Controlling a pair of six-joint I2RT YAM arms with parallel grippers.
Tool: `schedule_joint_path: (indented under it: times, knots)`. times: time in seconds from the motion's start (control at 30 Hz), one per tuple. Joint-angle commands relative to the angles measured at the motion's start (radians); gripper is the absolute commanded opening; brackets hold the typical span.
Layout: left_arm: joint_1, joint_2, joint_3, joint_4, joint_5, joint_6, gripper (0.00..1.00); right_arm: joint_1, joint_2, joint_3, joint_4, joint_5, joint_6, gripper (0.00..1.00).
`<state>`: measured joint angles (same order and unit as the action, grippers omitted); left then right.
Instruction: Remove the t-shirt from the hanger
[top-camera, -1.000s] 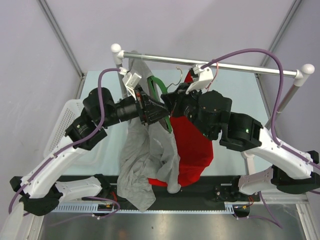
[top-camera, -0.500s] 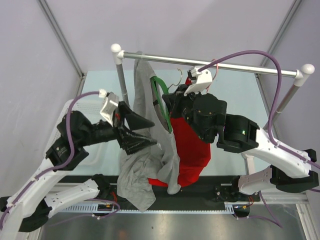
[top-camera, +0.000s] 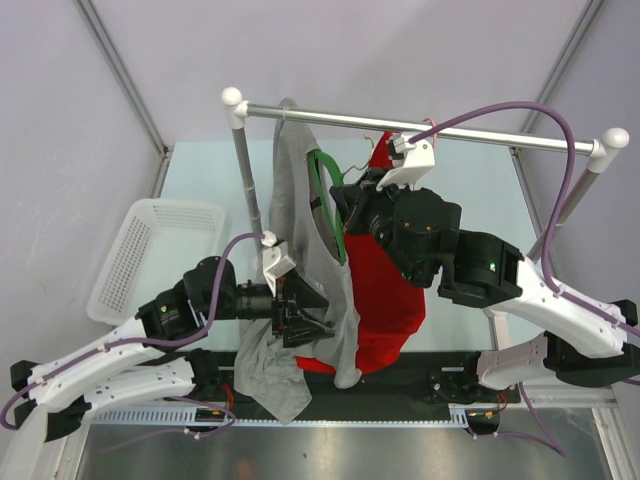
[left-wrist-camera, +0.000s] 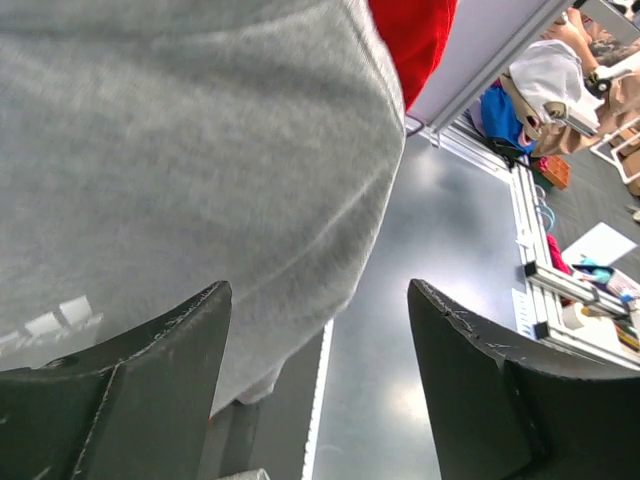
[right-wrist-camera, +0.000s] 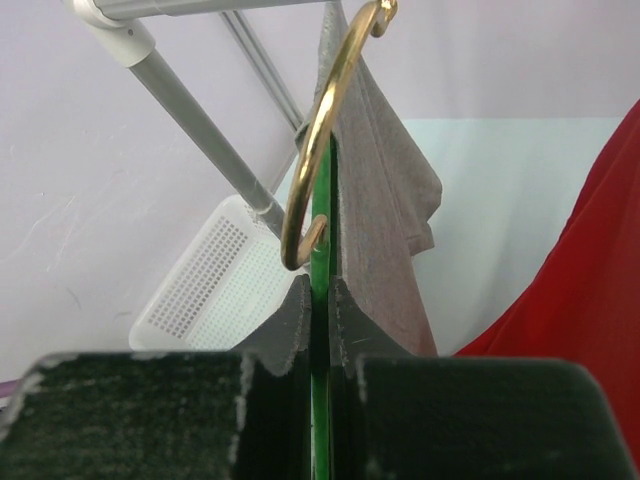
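Observation:
The grey t-shirt covers the lower end of the green hanger and hangs beyond the left gripper's open fingers, so the robot should reach in and pinch the t-shirt's near fold (left-wrist-camera: 335, 285).
The grey t-shirt (top-camera: 300, 215) hangs from a green hanger (top-camera: 325, 190) in my right gripper, its lower part bunched down by the table's front edge. My right gripper (top-camera: 342, 205) is shut on the green hanger (right-wrist-camera: 321, 215) just below its brass hook (right-wrist-camera: 325, 130), with grey cloth (right-wrist-camera: 385, 200) draped beside it. My left gripper (top-camera: 312, 315) stands open low down against the shirt's lower half. In the left wrist view the grey cloth (left-wrist-camera: 180, 150) hangs above and past the left finger, and nothing is pinched between the fingers of the left gripper (left-wrist-camera: 318, 287).
A red garment (top-camera: 385, 300) hangs right of the grey shirt, under my right arm. The metal rail (top-camera: 480, 135) on two posts spans the back. A white perforated basket (top-camera: 150, 250) sits at the left.
My left gripper opened, let go of the shirt near the hanger and dropped low toward the front. The right gripper stayed shut on the hanger.

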<state>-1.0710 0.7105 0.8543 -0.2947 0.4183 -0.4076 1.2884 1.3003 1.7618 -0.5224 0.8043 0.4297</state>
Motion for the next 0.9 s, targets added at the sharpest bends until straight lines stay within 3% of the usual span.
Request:
schedule_joint_path:
  times: [0.0,0.07,0.1,0.2,0.33,0.43,0.53,0.77,0.87]
  knots:
    - [-0.04,0.017,0.012,0.083,-0.078,0.044,0.73,0.008,-0.019,0.013,0.121,0.042,0.032,0.0]
    - [-0.044,0.023,0.002,0.092,-0.093,0.023,0.67,0.009,-0.018,0.01,0.125,0.047,0.034,0.0]
    - [-0.044,0.027,-0.004,0.095,-0.104,0.009,0.57,0.008,-0.019,0.007,0.127,0.047,0.032,0.0]
    - [-0.044,0.037,-0.024,0.101,-0.122,-0.02,0.49,0.009,-0.026,0.001,0.139,0.044,0.032,0.0]
    - [-0.052,0.027,-0.04,0.124,-0.104,-0.051,0.52,0.009,-0.026,-0.002,0.136,0.052,0.037,0.0]
    - [-0.055,0.018,-0.055,0.161,-0.061,-0.088,0.66,0.008,-0.026,-0.008,0.142,0.055,0.038,0.0]
    - [-0.056,0.012,-0.075,0.192,-0.032,-0.126,0.71,0.008,-0.029,-0.015,0.147,0.056,0.041,0.0]
    - [-0.06,0.018,-0.099,0.19,-0.029,-0.149,0.69,0.008,-0.032,-0.021,0.147,0.064,0.046,0.0]
    - [-0.061,0.024,-0.113,0.193,-0.047,-0.16,0.58,0.009,-0.035,-0.031,0.151,0.072,0.053,0.0]
